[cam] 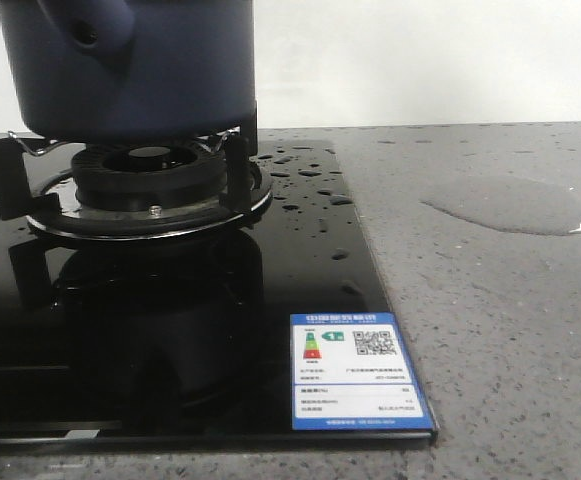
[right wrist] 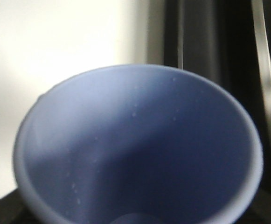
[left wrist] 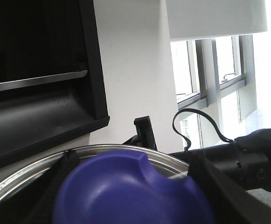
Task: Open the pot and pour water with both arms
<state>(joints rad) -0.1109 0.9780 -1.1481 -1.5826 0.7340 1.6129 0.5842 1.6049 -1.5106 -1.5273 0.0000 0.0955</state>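
My right gripper has the light blue cup, now held in the air. It will let go of the cup on the water puddle on the grey speckled counter [cam: 528, 211].
The dark navy pot [cam: 160, 70] stands on the gas burner [cam: 150, 180], its stub handle [cam: 95, 30] towards me; its top is cut off by the frame. No gripper shows in the front view. My left gripper [left wrist: 133, 198] is shut on a blue knob [left wrist: 121, 186] of a steel-rimmed lid [left wrist: 28, 175], held up against the wall and window. A light blue cup [right wrist: 140, 149] fills the right wrist view, held in the air with small drops [right wrist: 72, 186] inside; my right fingers are hidden behind it. Water drops [cam: 310, 172] lie on the stove glass.
The black glass stove top [cam: 170, 330] carries a blue and white label [cam: 355, 370] at its front right corner. A water puddle [cam: 510, 205] lies on the grey speckled counter [cam: 510, 340]. My right arm [left wrist: 247, 158] and a cable show beyond the lid.
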